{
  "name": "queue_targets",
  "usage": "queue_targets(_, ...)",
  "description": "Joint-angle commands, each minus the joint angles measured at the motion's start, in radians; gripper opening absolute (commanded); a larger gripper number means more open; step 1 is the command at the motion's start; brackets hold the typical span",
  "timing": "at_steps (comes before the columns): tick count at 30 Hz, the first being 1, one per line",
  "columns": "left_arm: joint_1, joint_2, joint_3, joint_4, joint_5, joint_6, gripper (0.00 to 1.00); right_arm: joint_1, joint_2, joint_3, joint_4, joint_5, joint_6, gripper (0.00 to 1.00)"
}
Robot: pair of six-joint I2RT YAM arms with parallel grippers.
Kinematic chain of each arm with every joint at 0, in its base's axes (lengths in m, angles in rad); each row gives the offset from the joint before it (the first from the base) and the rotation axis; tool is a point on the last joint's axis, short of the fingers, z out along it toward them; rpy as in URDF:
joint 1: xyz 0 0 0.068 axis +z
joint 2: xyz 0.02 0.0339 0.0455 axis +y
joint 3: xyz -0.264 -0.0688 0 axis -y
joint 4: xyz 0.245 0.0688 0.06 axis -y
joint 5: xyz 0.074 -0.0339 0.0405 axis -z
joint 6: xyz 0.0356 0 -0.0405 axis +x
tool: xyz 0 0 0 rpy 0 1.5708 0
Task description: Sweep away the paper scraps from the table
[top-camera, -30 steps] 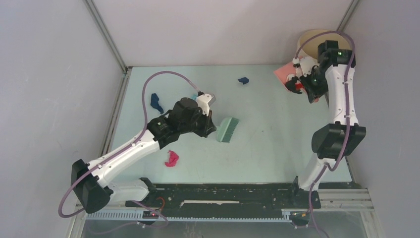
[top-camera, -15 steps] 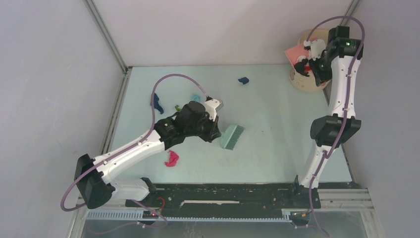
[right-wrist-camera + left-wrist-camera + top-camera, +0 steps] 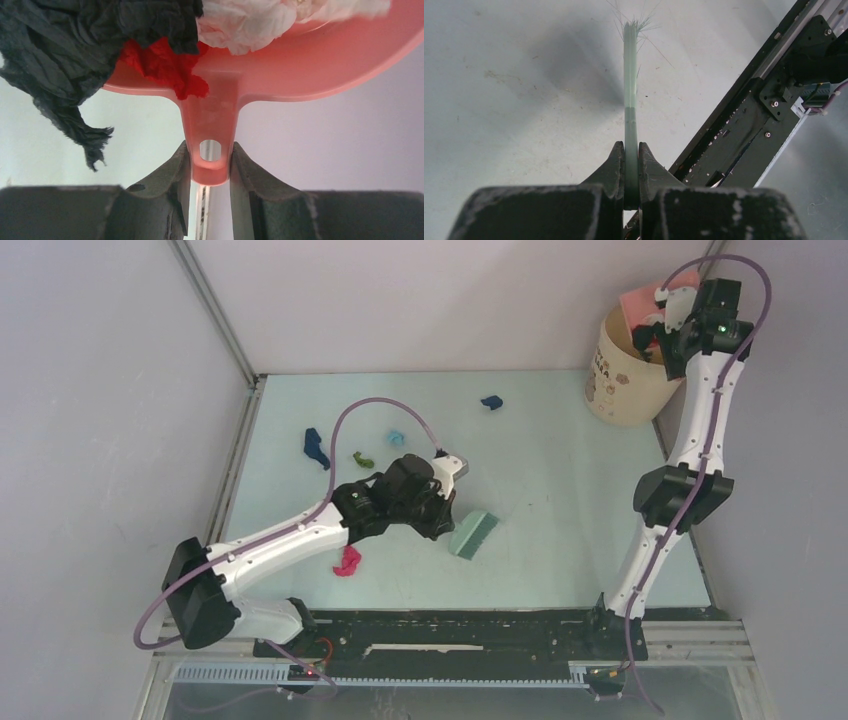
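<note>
Next, my right gripper releases the pink dustpan, now tilted over the cream bucket, on the table (image 3: 556,492), between the green hand brush and the cream bucket.
My left gripper (image 3: 449,521) (image 3: 630,154) is shut on the green hand brush (image 3: 473,533) (image 3: 630,75), which rests low over the middle of the table (image 3: 560,490). Several paper scraps lie on the table: dark blue (image 3: 316,448), green (image 3: 362,458), teal (image 3: 396,436), another dark blue (image 3: 491,402) and magenta (image 3: 348,560). My right gripper (image 3: 664,332) (image 3: 210,165) is shut on the handle of the pink dustpan (image 3: 648,302) (image 3: 300,70), raised and tilted over the cream bucket (image 3: 625,375). Dark (image 3: 75,45), red (image 3: 165,65) and white (image 3: 245,20) scraps sit in the pan.
Grey walls close in the table on the left, back and right. A black rail (image 3: 470,630) (image 3: 744,125) runs along the near edge, close to the brush. The bucket stands in the far right corner.
The right arm has moved the already raised dustpan back and to the right, farther over the bucket. The left arm has drawn the brush nearer and to the right, uncovering the green and teal scraps.
</note>
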Motion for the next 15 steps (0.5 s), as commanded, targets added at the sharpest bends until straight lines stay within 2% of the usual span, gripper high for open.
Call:
queue_targets(1, -0.017, 0.008, 0.019, 0.017, 0.009, 0.025, 0.07, 0.009, 0.051, 0.052, 0.230, 0.167, 0.012, 0.00)
queue_targets(5, -0.028, 0.021, 0.020, 0.008, 0.008, 0.030, 0.07, 0.036, 0.098, 0.067, 0.384, 0.342, -0.063, 0.00)
queue_targets(12, -0.044, 0.034, 0.027, -0.005, 0.008, 0.038, 0.07, 0.095, 0.136, 0.003, 0.679, 0.566, -0.432, 0.00)
queue_targets(15, -0.047, 0.035, 0.028, -0.006, 0.008, 0.041, 0.07, 0.110, 0.130, -0.048, 0.833, 0.616, -0.672, 0.00)
